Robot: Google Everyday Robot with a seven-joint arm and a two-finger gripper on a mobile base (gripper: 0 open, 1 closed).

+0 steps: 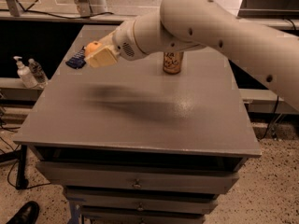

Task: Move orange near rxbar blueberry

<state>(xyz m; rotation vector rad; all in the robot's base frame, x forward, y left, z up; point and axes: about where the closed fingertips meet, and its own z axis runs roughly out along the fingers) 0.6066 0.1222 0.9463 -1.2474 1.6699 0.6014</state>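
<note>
The robot's gripper needs to set the orange down on the grey table (pixel 88 58), close against the rxbar blueberry on its drink can side.
The orange (pixel 92 46) is held in my gripper (pixel 97 53), whose cream fingers are shut on it, above the left rear part of the grey table (pixel 140 115). The rxbar blueberry (pixel 74 61), a dark navy wrapper, lies on the table just left of and partly behind the gripper; only its left end shows. My white arm (pixel 196 22) reaches in from the upper right.
A copper-coloured drink can (pixel 173 62) stands at the middle rear of the table, partly behind the arm. Two bottles (pixel 28 73) stand on a ledge left of the table. Drawers (pixel 135 183) are below the front edge. A shoe (pixel 21 213) is at the lower left.
</note>
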